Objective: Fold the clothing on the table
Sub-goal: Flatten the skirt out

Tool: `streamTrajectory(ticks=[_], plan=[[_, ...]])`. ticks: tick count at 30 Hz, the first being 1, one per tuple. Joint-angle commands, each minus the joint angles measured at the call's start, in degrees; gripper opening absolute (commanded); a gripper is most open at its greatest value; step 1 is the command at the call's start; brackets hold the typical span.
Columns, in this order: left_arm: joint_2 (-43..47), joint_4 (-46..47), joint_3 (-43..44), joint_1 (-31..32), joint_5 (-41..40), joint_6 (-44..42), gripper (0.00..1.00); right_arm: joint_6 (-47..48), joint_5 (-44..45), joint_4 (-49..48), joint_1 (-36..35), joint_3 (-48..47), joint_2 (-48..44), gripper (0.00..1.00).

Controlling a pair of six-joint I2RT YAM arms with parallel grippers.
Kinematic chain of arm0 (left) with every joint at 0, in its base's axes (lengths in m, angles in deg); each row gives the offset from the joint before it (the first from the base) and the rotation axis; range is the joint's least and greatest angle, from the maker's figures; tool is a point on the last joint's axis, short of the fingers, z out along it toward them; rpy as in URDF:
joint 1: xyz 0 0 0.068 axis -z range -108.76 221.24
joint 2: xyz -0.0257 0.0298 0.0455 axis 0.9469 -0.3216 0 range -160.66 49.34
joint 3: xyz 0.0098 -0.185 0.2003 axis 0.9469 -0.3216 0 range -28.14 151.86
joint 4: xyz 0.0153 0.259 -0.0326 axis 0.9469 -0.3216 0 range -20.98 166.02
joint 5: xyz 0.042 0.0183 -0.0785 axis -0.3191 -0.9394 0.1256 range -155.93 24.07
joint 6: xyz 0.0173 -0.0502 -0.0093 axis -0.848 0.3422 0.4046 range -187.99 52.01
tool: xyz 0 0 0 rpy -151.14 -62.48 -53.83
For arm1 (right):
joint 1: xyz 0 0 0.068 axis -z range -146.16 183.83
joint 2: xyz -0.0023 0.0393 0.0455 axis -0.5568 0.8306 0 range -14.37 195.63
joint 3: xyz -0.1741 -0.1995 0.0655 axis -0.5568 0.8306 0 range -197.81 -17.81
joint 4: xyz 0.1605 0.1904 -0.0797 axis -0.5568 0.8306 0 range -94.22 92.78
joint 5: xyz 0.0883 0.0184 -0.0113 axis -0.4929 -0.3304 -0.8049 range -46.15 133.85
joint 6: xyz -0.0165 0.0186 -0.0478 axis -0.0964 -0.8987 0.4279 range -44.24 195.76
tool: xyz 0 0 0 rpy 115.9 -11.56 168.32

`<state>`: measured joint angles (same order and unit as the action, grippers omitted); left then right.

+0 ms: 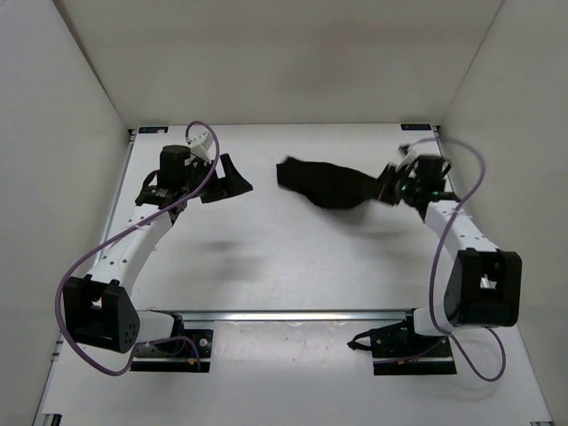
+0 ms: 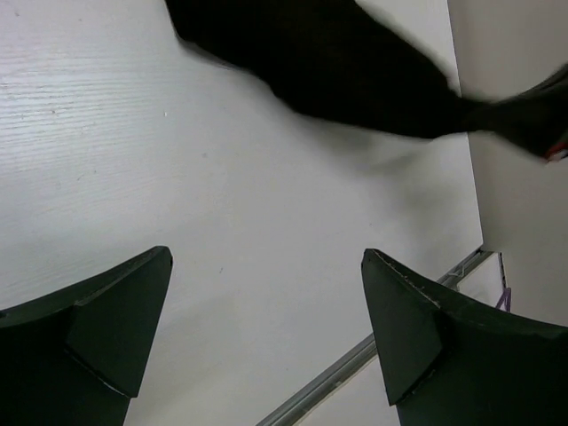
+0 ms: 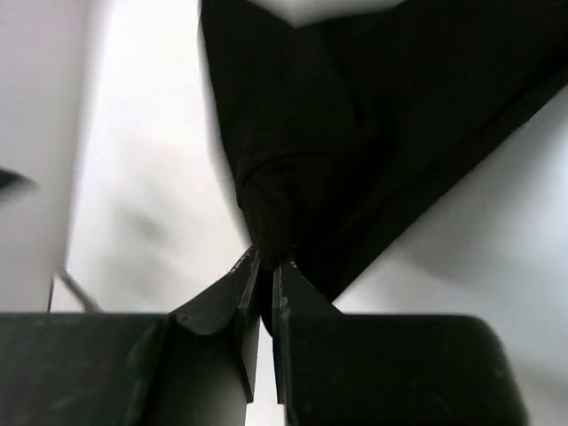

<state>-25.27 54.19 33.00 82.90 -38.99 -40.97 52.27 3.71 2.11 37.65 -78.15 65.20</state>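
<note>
Next, my right gripper puts the black clothing down and lets go of it on the open middle of the white table (image 1: 320, 234), toward the metal rail.
The clothing (image 1: 330, 184) is a plain black garment bunched at the far middle-right of the white table (image 1: 266, 257). My right gripper (image 1: 389, 188) is shut on its right end; in the right wrist view a pinch of the clothing (image 3: 355, 133) is clamped between the gripper (image 3: 264, 259) tips and spreads away from them. My left gripper (image 1: 229, 177) stands wide open at the far left, well apart from the garment. Between its fingers (image 2: 106, 328) only bare table shows, with the clothing (image 2: 355, 71) stretched beyond it.
White walls (image 1: 62, 151) enclose the table on the left, back and right. A metal rail (image 1: 293, 314) runs across near the arm bases. Purple cables (image 1: 89, 257) loop beside each arm.
</note>
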Motion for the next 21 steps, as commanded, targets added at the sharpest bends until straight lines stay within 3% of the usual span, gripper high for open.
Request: streamTrajectory(ticks=[1,7,8,14,21], plan=[[-0.4,0.9,2.7,1.4,-0.2,-0.5,0.99,3.8,1.5,5.5,-6.0,9.8,-3.0,0.0],[-3.5,0.4,4.2,2.8,1.4,-1.0,0.98,3.1,-8.6,2.9,-17.4,16.8,-4.2,0.0],[-4.7,-0.1,5.0,3.3,1.6,-1.1,0.99,6.9,-5.7,7.9,-22.1,12.6,-3.6,0.0],[-7.4,-0.4,5.2,6.0,3.4,-0.9,0.99,12.8,-10.0,12.3,-30.2,4.8,3.2,0.0],[-3.9,-1.6,-4.5,9.3,0.7,1.0,0.98,10.5,-10.1,6.1,-35.7,1.8,13.0,0.0]])
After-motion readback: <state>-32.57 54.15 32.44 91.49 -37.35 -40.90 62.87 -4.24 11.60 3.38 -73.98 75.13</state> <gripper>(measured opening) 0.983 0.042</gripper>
